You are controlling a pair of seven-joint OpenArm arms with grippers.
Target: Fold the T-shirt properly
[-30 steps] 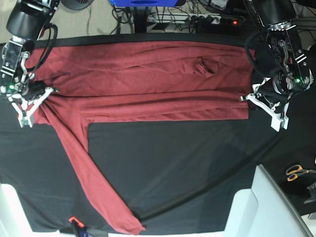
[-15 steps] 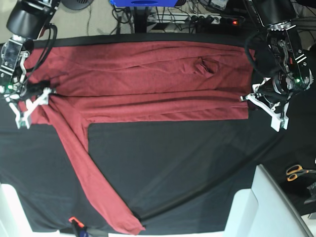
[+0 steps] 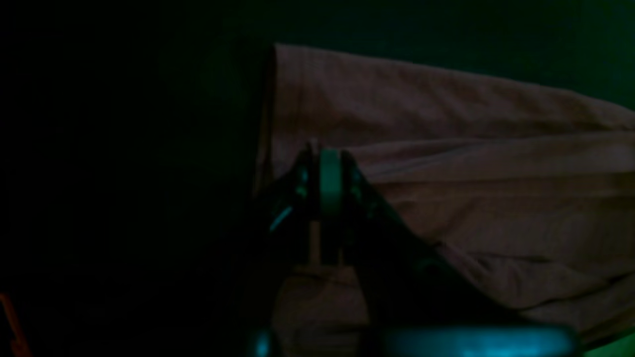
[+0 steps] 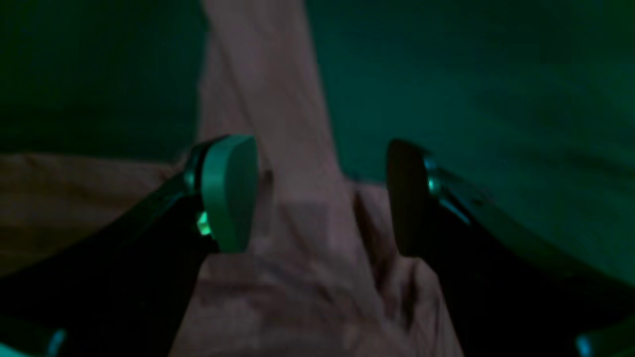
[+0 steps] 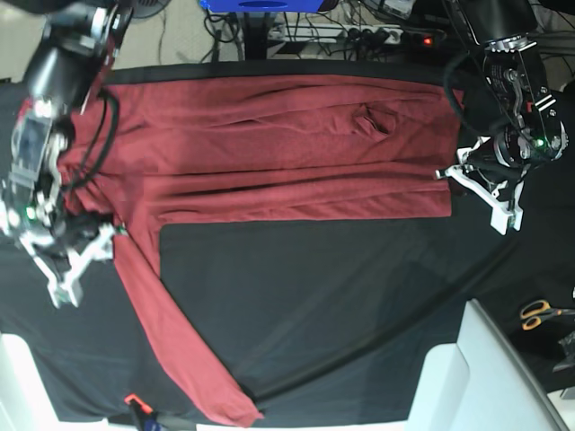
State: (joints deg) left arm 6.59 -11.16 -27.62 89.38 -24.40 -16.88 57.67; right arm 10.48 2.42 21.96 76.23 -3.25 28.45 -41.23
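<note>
My right gripper closes next on the upper part (image 5: 141, 260) (image 4: 277, 89) of the T-shirt's trailing sleeve, just in front of the edge of the folded body.
The brick-red T-shirt (image 5: 269, 144) lies folded lengthwise across the far half of the black table cloth (image 5: 341, 305). One long sleeve (image 5: 171, 332) trails toward the front edge. My right gripper (image 5: 85, 260) is open at the top of that sleeve. In the right wrist view its jaws (image 4: 317, 198) stand wide apart over the sleeve (image 4: 263, 99), holding nothing. My left gripper (image 5: 449, 177) is at the shirt's hem end. In the dark left wrist view its fingertips (image 3: 327, 173) are pressed together on the cloth's edge (image 3: 446, 148).
Scissors (image 5: 539, 312) lie at the right edge. A white bin (image 5: 485, 377) stands at the front right, and another white object (image 5: 18, 377) at the front left. An orange-and-black tool (image 5: 139, 409) lies near the sleeve's cuff. Cables and a power strip (image 5: 359, 36) run behind the table.
My right gripper opened, let go of the shirt's shoulder end and moved toward the front, over the top of the sleeve. The left gripper stayed put, shut.
</note>
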